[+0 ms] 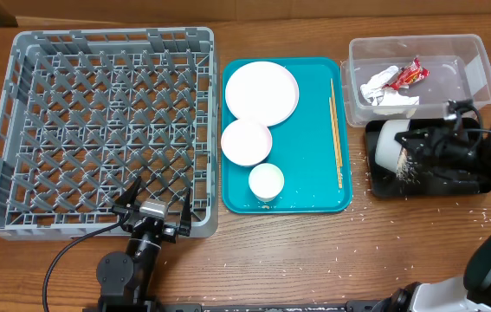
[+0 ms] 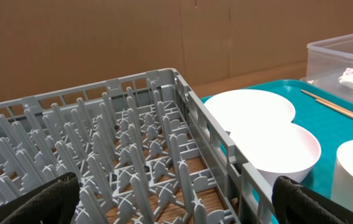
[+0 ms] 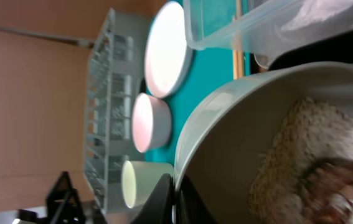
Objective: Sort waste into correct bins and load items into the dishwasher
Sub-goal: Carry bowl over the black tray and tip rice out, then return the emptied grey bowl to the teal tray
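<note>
My right gripper is going to release the white bowl, now tipped over the black tray, on the teal tray (image 1: 309, 151) between the cup and the chopsticks.
My right gripper (image 1: 416, 144) is shut on the rim of a white bowl (image 1: 390, 144), tipped on its side over the black tray (image 1: 382, 187). In the right wrist view the fingers (image 3: 175, 186) pinch the bowl (image 3: 238, 124), which holds rice and brown scraps (image 3: 307, 146). The clear tub (image 1: 484, 69) holds the napkin (image 1: 379, 87) and the red wrapper (image 1: 408, 74). The plate (image 1: 261, 91), another bowl (image 1: 246, 142), the cup (image 1: 266, 181) and the chopsticks (image 1: 335, 130) lie on the teal tray (image 1: 314, 195). My left gripper (image 1: 154, 198) is open and empty over the front edge of the grey rack (image 1: 111, 36).
Loose rice grains are scattered on the wooden table (image 1: 314, 260) in front of the trays. The left wrist view shows the rack's pegs (image 2: 101, 124) between my open fingers (image 2: 176, 205), with the plate (image 2: 251, 109) and bowl (image 2: 282, 146) to the right.
</note>
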`<state>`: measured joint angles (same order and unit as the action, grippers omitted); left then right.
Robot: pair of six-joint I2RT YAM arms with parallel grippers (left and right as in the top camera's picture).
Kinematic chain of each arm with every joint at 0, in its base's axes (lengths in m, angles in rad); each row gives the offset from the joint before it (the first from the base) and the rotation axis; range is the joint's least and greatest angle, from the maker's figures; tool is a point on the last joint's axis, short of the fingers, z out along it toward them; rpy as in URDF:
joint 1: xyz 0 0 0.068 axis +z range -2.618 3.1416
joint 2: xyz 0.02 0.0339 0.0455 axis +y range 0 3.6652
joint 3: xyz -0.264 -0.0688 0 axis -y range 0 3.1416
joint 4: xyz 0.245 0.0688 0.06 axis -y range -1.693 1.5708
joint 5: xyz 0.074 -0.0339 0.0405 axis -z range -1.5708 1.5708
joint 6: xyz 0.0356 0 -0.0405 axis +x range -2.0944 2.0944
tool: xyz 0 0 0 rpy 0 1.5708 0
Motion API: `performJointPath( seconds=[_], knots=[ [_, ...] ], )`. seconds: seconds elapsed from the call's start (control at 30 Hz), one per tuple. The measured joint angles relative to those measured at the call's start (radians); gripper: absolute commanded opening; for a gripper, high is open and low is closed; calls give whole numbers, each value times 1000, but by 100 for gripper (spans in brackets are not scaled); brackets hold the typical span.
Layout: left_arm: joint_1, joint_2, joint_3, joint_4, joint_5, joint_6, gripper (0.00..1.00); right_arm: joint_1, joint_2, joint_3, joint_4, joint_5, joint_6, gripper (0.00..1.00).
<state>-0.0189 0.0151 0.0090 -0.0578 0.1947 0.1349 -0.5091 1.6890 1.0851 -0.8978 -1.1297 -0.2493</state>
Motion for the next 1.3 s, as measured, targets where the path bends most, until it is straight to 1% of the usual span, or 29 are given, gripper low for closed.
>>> performJointPath(
  seconds=[0.27,0.5,0.63,0.73,0.8,0.87,0.93,1.0,1.03,1.3],
  knots=[
    [0,0,0,0,0,0,100,-69,68,-6,22,-232,8,4],
    [0,0,0,0,0,0,100,-77,91,-9,117,-336,114,4],
    [0,0,0,0,0,0,100,-78,91,-12,226,-385,260,4],
    [0,0,0,0,0,0,100,-79,91,-12,315,-398,436,4],
    [0,0,0,0,0,0,100,-80,91,-13,356,-401,530,4],
    [0,0,0,0,0,0,100,-80,91,-13,380,-405,609,4],
    [0,0,0,0,0,0,100,-81,91,-13,375,-406,658,4],
    [0,0,0,0,0,0,100,-85,91,-13,256,-406,650,4],
    [0,0,0,0,0,0,100,-87,91,-13,241,-403,633,4],
    [0,0,0,0,0,0,100,-93,82,-13,231,-344,562,4]
  ],
)
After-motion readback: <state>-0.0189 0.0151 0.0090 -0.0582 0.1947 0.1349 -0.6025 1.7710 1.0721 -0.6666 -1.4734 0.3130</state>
